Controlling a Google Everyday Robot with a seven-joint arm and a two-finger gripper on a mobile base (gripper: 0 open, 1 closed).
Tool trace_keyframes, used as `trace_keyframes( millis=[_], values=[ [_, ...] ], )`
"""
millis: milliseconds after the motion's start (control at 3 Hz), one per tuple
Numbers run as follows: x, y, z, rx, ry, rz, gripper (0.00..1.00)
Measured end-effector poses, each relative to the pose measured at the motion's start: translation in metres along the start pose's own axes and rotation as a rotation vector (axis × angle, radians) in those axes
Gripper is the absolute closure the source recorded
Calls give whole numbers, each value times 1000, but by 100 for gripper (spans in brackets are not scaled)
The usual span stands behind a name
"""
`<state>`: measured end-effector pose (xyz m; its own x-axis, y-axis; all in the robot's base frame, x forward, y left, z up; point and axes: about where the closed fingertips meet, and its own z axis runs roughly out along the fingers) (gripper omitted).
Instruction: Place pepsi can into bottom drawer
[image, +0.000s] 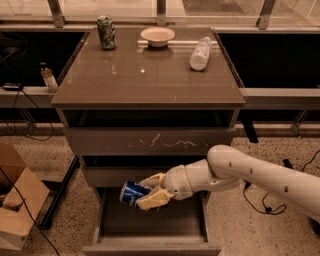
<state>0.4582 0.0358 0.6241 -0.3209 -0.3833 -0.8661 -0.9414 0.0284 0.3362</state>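
Next, my gripper releases the pepsi can on the bottom drawer's bare inside (137, 222), toward the side by the cardboard box.
The blue pepsi can (131, 193) lies on its side in my gripper (148, 190), whose cream fingers are shut on it from above and below. The white arm reaches in from the right. The can hangs over the left part of the open bottom drawer (150, 220), just below the narrow middle drawer front (125, 175) and above the drawer's bare floor. The drawer is pulled out toward the camera; its front panel (150, 249) shows at the bottom edge.
On the cabinet top (145, 75) stand a green patterned can (105, 32), a shallow white bowl (157, 36) and a clear plastic bottle (200, 53) lying down. The scratched upper drawer front (150, 141) is closed. A cardboard box (15, 200) sits at the lower left, cables at the right.
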Motion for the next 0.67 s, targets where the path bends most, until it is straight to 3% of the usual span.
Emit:
trace_keyframes(
  millis=[667],
  values=[
    [108, -57, 87, -34, -115, 166, 100]
  ],
)
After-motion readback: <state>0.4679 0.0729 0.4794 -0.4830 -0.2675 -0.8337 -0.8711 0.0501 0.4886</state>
